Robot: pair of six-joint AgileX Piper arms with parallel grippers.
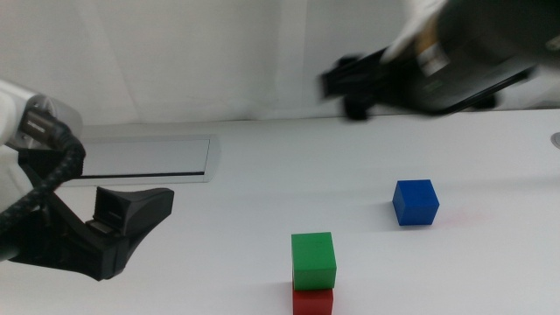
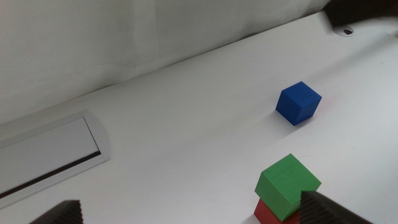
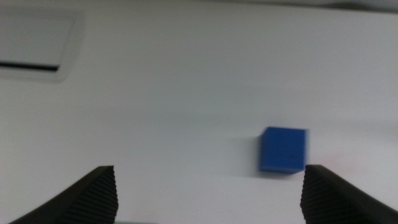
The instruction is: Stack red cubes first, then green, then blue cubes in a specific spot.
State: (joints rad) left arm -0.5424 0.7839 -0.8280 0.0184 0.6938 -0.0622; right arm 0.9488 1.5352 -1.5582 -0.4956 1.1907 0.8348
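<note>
Green already sits on red. Next, my right gripper should move down to the blue cube and close on its opposite sides (image 1: 416,204) (image 3: 283,150).
The green cube (image 1: 313,260) sits on top of the red cube (image 1: 312,303) at the table's front middle; both also show in the left wrist view, green (image 2: 287,184) on red (image 2: 267,211). The blue cube (image 1: 416,202) stands alone on the white table, to the right of the stack and farther back, and shows in both wrist views (image 2: 299,102) (image 3: 283,150). My left gripper (image 1: 136,207) is open and empty at the front left, well apart from the stack. My right gripper (image 1: 343,94) is open and empty, blurred, high above the table behind the blue cube.
A grey-framed panel (image 1: 149,160) with a dark slot lies flat in the table at the back left. A white backdrop (image 1: 219,52) closes off the far edge. A small round fitting (image 1: 555,138) sits at the right edge.
</note>
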